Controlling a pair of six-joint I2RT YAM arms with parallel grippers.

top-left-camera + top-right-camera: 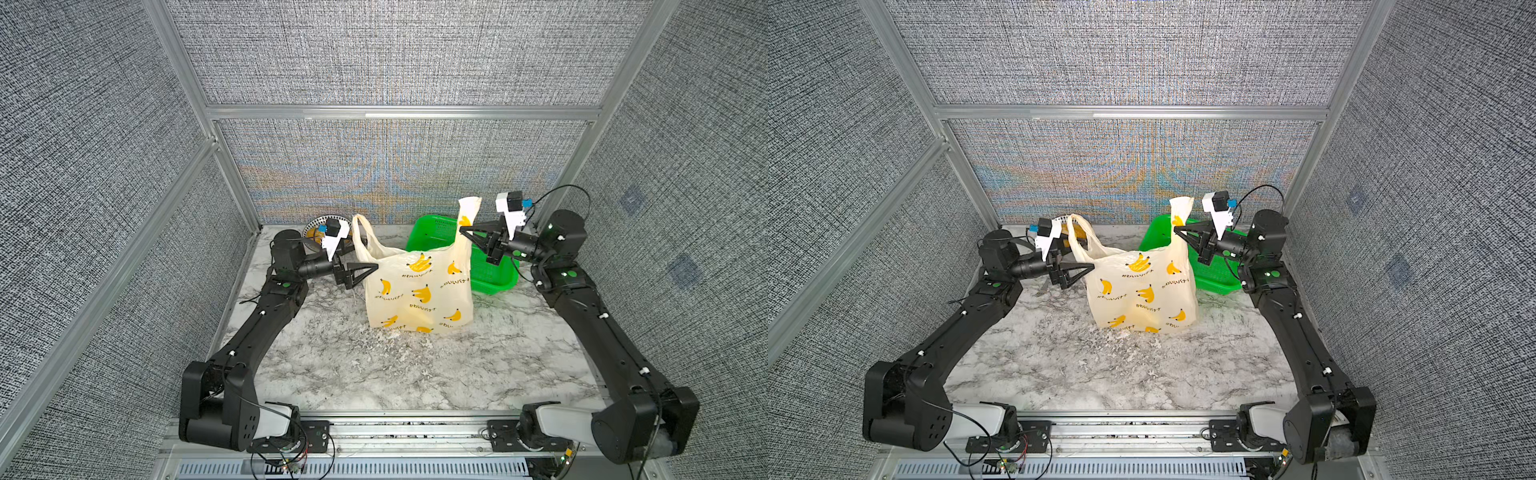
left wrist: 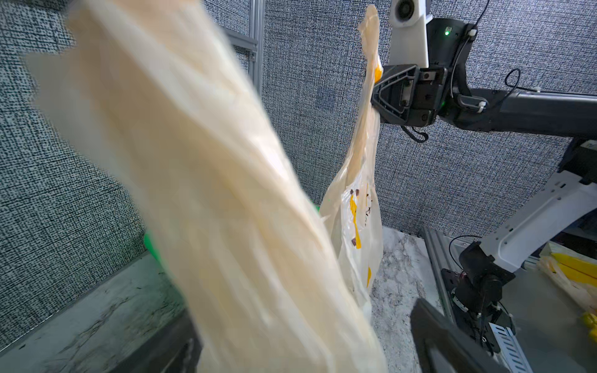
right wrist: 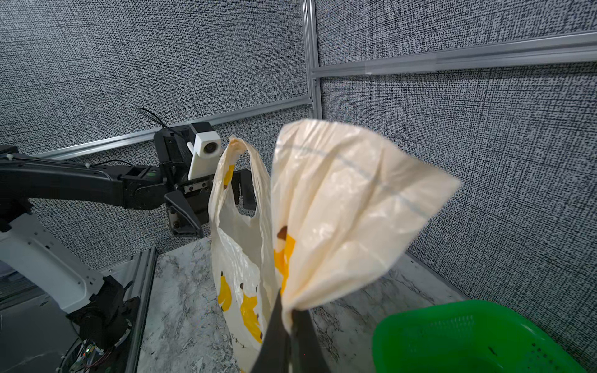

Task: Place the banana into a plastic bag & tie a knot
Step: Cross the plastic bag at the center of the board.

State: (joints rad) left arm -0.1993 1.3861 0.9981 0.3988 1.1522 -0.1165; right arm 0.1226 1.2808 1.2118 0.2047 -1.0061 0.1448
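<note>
The left gripper's open fingers are low at the base of the bag's loose handle, so it should back off, rise and pinch the loose handle's top [image 1: 360, 219].
The cream plastic bag [image 1: 419, 291] [image 1: 1142, 291], printed with yellow bananas, stands upright mid-table. My right gripper [image 1: 461, 227] [image 3: 289, 315] is shut on its right handle [image 1: 467, 216] and holds that strip up, the end fanning out above the jaws. My left gripper [image 1: 372, 268] [image 3: 226, 216] is open at the bag's left shoulder. In the left wrist view the blurred left handle [image 2: 226, 210] runs between its spread fingers [image 2: 445, 342]. That handle [image 1: 361, 232] stands as a loose loop. The handles are apart and no knot is in view. The banana is partly visible in the round dish at the back left.
A green perforated basket [image 1: 494, 278] [image 3: 468, 339] sits behind the bag at the back right, under my right gripper. A round dark dish [image 1: 311, 228] lies in the back left corner behind my left wrist. Panel walls enclose the marble table [image 1: 374, 374].
</note>
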